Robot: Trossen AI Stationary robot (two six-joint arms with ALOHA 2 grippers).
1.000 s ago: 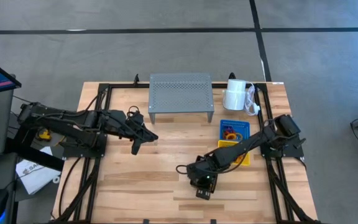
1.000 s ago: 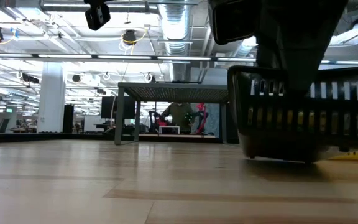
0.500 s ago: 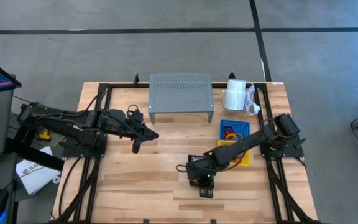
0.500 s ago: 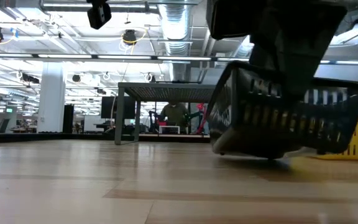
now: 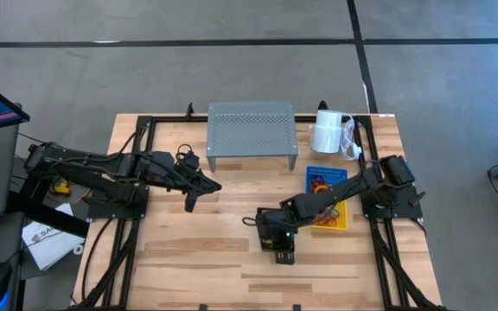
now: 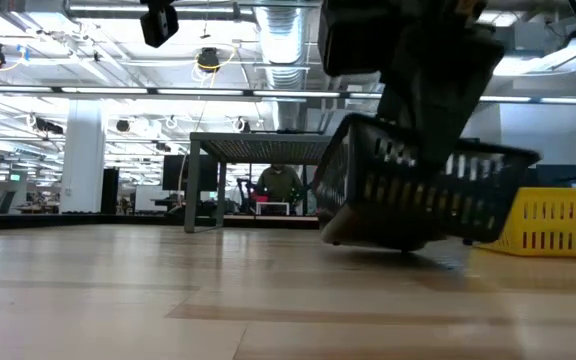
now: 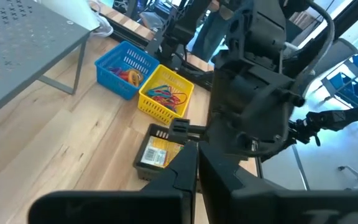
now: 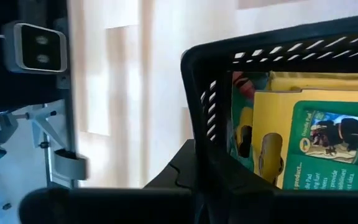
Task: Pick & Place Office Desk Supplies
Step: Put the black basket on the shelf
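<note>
The black basket is hanging tilted from my right gripper. I should put it down flat and take a new grip on the basket's rim (image 8: 193, 93) before I lift it.
The black basket (image 5: 277, 244) sits at the table's middle near side, tilted in the low view (image 6: 418, 190), with yellow-green crayon boxes (image 8: 316, 146) inside. My right gripper (image 5: 275, 235) is shut on its wall. The yellow basket (image 7: 164, 96) holds coloured loops and stands next to the blue basket (image 7: 127, 67), which holds more loops; both rest on their bottoms right of centre. My left gripper (image 5: 189, 199) hangs shut over the table's left half and touches nothing. My right gripper holds the black basket by the top rim of one wall (image 8: 194, 93), close to a corner, with one finger inside the basket and one outside. The fingers point down from above. The basket is tilted; whether its low edge (image 6: 368, 243) touches the table, I cannot tell.
The grey perforated shelf (image 5: 252, 130) stands at the far middle, with the white corded device (image 5: 327, 131) to its right. My right arm (image 5: 344, 197) lies over the yellow basket (image 5: 331, 220). Bare wood shows along the near edge and between the two arms.
My right gripper, shut on the black basket, has moved toward the table's left and far edge. The basket was already tipped a second ago; it is still tipped and has shifted with the gripper, so the yellow basket behind it shows in the low view.
</note>
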